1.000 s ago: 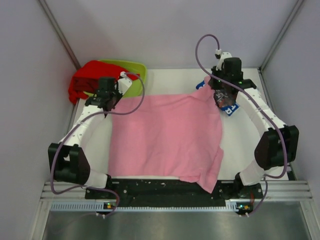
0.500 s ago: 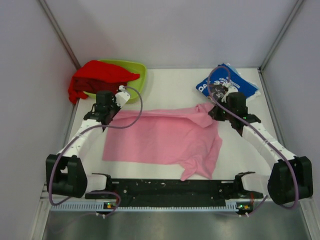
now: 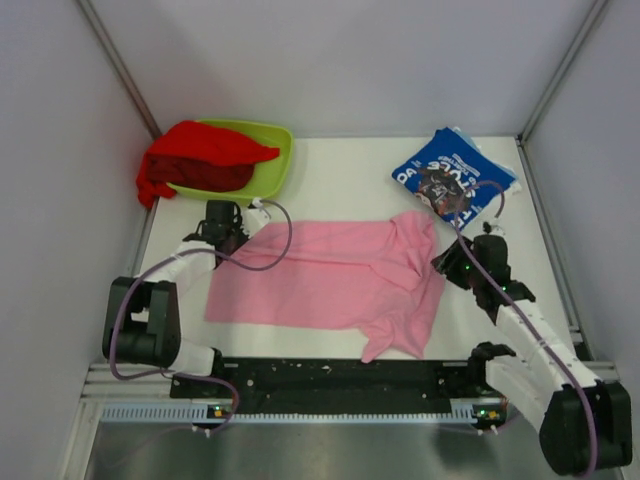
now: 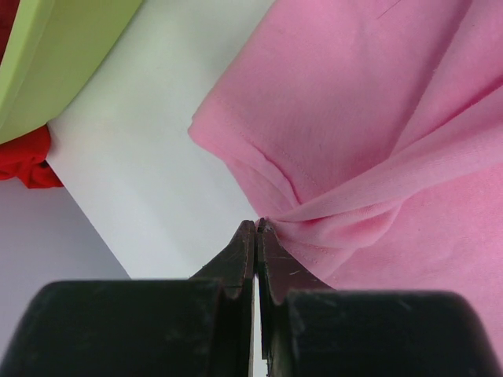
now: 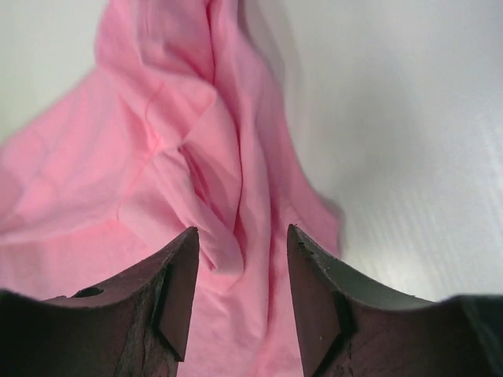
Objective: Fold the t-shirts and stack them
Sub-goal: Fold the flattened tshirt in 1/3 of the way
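The light pink t-shirt's sleeve is bunched up, so the robot's right gripper will pinch the sleeve's raised fold (image 5: 251,253) and lift together with the left gripper to shake the cloth smooth.
The light pink t-shirt (image 3: 320,275) lies across the middle of the table with only its far strip folded over, and with a bunched sleeve at its right end (image 5: 196,157). My left gripper (image 3: 230,230) is at the shirt's far left corner. Its jaws (image 4: 257,228) are shut, and folds of pink cloth (image 4: 369,118) converge at their tips. My right gripper (image 3: 448,266) is open just off the shirt's right edge, its fingers (image 5: 177,275) spread over the pink bunch (image 5: 242,236) and holding nothing. The blue t-shirt (image 3: 452,175) lies at the back right. The red t-shirt (image 3: 200,155) lies in and over the tray.
The lime-green tray (image 3: 275,165) stands at the back left, and its rim shows in the left wrist view (image 4: 63,71). Grey walls close in the table on the left, right and back. A black rail (image 3: 330,375) runs along the near edge.
Both arms carried the shirt's far edge toward the near side, folding only a strip of it over. The right gripper let go and drew back to the right. The blue shirt is now uncovered.
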Controlling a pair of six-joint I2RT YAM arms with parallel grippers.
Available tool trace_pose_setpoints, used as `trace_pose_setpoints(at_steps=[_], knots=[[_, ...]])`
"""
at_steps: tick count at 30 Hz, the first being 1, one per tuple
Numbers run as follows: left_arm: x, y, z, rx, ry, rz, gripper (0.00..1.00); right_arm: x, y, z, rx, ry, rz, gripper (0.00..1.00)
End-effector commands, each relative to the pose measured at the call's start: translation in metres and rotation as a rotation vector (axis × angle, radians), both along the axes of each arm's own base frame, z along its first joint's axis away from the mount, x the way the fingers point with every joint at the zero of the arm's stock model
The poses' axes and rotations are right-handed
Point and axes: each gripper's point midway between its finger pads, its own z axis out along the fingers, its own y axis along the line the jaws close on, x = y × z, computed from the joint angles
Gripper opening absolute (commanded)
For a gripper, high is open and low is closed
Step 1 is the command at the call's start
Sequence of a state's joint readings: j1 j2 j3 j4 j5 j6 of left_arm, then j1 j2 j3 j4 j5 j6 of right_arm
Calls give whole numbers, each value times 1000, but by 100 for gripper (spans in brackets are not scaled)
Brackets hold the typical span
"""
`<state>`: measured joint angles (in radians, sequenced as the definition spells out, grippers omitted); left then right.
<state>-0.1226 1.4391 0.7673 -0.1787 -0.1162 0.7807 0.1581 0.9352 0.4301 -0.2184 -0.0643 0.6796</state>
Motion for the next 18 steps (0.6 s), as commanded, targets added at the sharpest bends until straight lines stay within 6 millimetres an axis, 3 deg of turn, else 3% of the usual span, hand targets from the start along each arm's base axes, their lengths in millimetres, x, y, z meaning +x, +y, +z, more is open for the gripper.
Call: trace_pose_setpoints(at_steps=[1, 5, 10, 14, 18], knots=[[18, -7, 14, -28, -57, -38, 0, 20, -37, 56, -56, -211, -185, 48], [18, -10, 13, -41, -55, -49, 0, 45, -15, 78, -116, -241, 5, 43], [20, -12, 18, -63, -59, -38, 0, 73, 40, 73, -354, -153, 290, 50], [17, -13, 20, -68, -60, -38, 0, 79, 40, 29, -439, 58, 355, 54], [15, -13, 22, -68, -63, -38, 0, 71, 41, 1, -436, 135, 373, 56]])
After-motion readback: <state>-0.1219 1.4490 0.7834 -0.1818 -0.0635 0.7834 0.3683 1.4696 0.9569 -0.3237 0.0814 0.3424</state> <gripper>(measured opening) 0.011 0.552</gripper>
